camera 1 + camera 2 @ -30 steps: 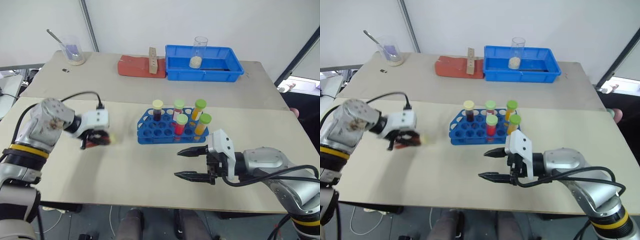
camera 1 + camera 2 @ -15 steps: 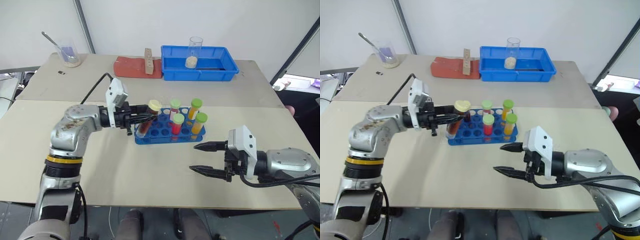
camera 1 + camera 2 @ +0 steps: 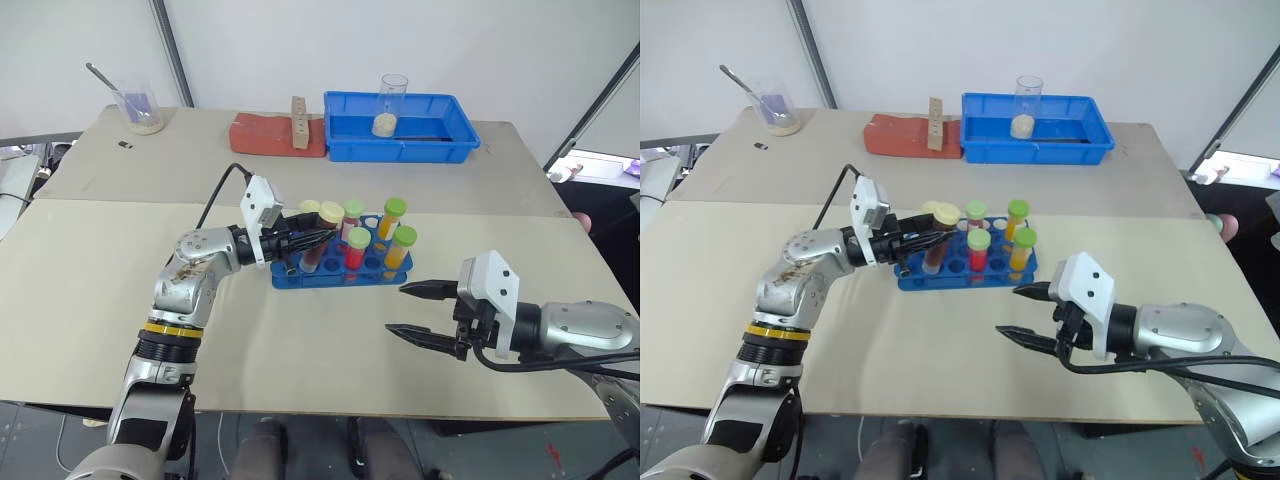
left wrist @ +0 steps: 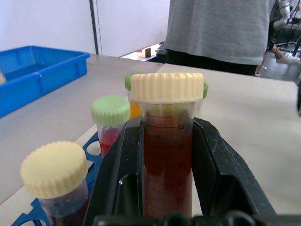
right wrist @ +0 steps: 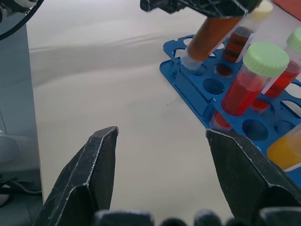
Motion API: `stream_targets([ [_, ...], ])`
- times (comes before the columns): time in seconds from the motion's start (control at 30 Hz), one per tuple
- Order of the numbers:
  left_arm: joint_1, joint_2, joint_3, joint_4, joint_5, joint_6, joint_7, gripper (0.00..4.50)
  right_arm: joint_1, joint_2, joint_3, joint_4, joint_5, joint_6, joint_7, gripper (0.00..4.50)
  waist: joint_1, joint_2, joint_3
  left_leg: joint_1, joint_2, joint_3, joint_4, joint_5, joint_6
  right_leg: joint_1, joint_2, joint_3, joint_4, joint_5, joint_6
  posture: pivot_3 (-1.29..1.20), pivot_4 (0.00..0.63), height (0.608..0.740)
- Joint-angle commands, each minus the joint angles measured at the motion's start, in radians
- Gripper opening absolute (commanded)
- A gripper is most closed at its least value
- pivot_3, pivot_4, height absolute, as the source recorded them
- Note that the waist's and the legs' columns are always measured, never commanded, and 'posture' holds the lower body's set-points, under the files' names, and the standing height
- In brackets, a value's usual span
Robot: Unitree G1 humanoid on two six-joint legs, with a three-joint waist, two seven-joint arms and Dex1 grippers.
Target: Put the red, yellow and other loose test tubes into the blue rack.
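Observation:
Next, I let go of the dark red test tube with my left gripper in the front row of the blue rack, before the dark tube [image 3: 312, 267].
My left gripper [image 3: 303, 241] is shut on a dark red test tube [image 4: 167, 160] with a pale yellow cap [image 3: 331, 213]. The tube is tilted over the left end of the blue rack [image 3: 290, 281]. Its lower end [image 5: 189, 60] sits at a corner hole; I cannot tell whether it is inside. Several capped tubes stand in the rack: a dark one with a pale yellow cap [image 3: 310, 208], red ones with green caps [image 3: 358, 240] and yellow-orange ones with green caps [image 3: 404, 240]. My right gripper [image 3: 400, 309] hangs open in front and to the right of the rack, holding nothing.
At the back of the table stands a blue tray [image 3: 440, 150] holding a clear beaker [image 3: 393, 100]. Beside it lies a red-brown block [image 3: 262, 135] with a wooden piece [image 3: 298, 112]. A beaker with a spoon [image 3: 140, 105] sits at the back left. A person in grey [image 4: 221, 28] stands beyond the table.
My left gripper has carried the dark red tube rightward from the open table onto the rack's left end. The right gripper has drawn slightly to the right and stays open.

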Motion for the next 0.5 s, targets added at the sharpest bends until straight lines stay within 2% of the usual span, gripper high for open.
stream_targets([
  [0.03, 0.006, -0.019, -0.014, 0.005, 0.021, -0.072, 0.019, 0.92, -0.022, 0.008, -0.046, -0.011, 0.022, 0.010, -0.035, 3.34, 0.000, 0.000, 0.000, 0.000, 0.000, 0.000, 0.000, 0.000, 0.000, 0.000, 0.000, 0.000, 0.000, 0.000, 0.000, 0.00, 0.150, 0.740],
  [0.5, 0.049, -0.055, -0.012, 0.009, 0.044, -0.147, 0.111, 0.92, 0.003, -0.005, -0.070, -0.030, 0.049, 0.025, -0.051, 3.34, 0.001, 0.000, 0.000, 0.005, 0.000, 0.000, 0.000, 0.000, 0.000, 0.007, 0.000, 0.000, -0.002, 0.000, 0.000, 0.00, 0.150, 0.740],
])
